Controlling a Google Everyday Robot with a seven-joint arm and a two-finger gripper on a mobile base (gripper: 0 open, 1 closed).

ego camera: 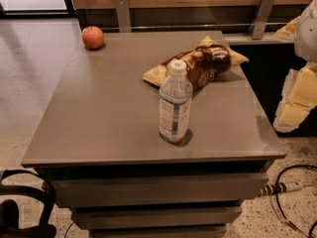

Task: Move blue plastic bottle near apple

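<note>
Next, I reach the blue plastic bottle and grip around the middle of its label (175, 113), well below the white cap.
The blue plastic bottle (175, 103) is clear with a white cap and a pale, blue-striped label. It stands upright on the grey table (104, 113), near the front edge and right of centre. The apple (92, 36) is small, round and red-orange, and sits at the table's far left corner, well away from the bottle. My gripper (296, 103) shows as pale yellow and white parts at the right edge of the view. It is off the table's right side, apart from the bottle and holding nothing that I can see.
A brown-and-yellow chip bag (198, 63) lies just behind the bottle, towards the far right of the table. A wall rail with metal brackets (121, 11) runs behind the table. Cables (292, 187) lie on the floor at the lower right, and a dark object (20, 207) at the lower left.
</note>
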